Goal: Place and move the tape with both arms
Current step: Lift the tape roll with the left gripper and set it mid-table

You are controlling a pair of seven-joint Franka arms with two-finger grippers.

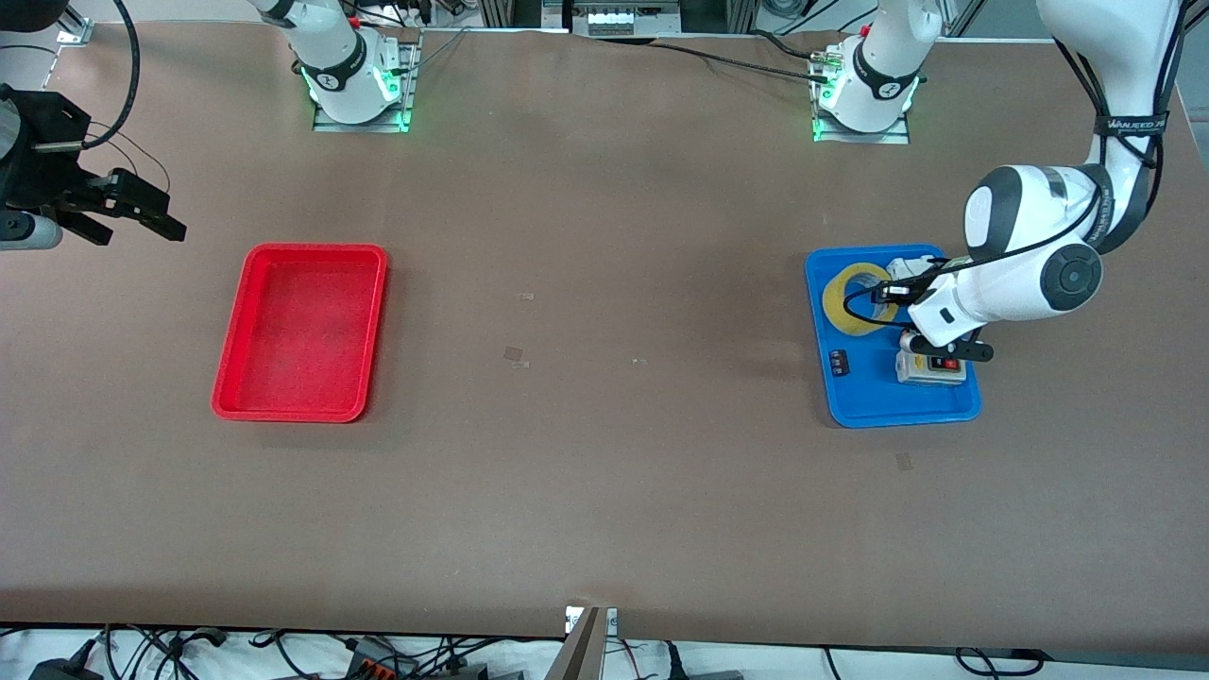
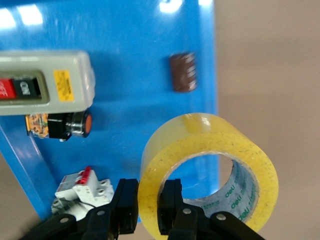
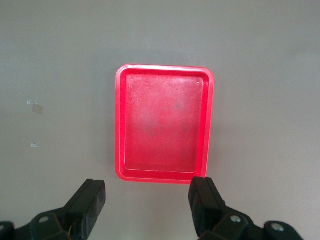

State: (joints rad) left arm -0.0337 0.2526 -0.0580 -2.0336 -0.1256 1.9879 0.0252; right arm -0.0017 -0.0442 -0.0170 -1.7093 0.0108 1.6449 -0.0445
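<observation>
I need to let go of the tape with my left gripper on the brown table [image 1: 564, 301] between the red tray and the blue tray.
The tape [image 1: 839, 304], a yellowish ring, is held up above the blue tray [image 1: 897, 408] at the left arm's end of the table. My left gripper [image 1: 888, 297] is above the tray, holding the roll. In the left wrist view my left gripper [image 2: 148, 201] has one finger inside the ring and one outside, shut on the wall of the tape [image 2: 200, 135]. My right gripper [image 1: 142, 212] is open and empty in the air at the right arm's end of the table, beside the red tray [image 1: 288, 413]. In the right wrist view my right gripper [image 3: 147, 200] hangs near the empty red tray [image 3: 120, 125].
The blue tray [image 2: 140, 40] holds a grey switch box [image 1: 930, 370] [image 2: 45, 82], a small dark part [image 1: 840, 364] [image 2: 182, 72], a black and orange push-button [image 2: 75, 124] and a white breaker with red levers [image 2: 82, 190]. Bits of tape stick to the brown table's middle.
</observation>
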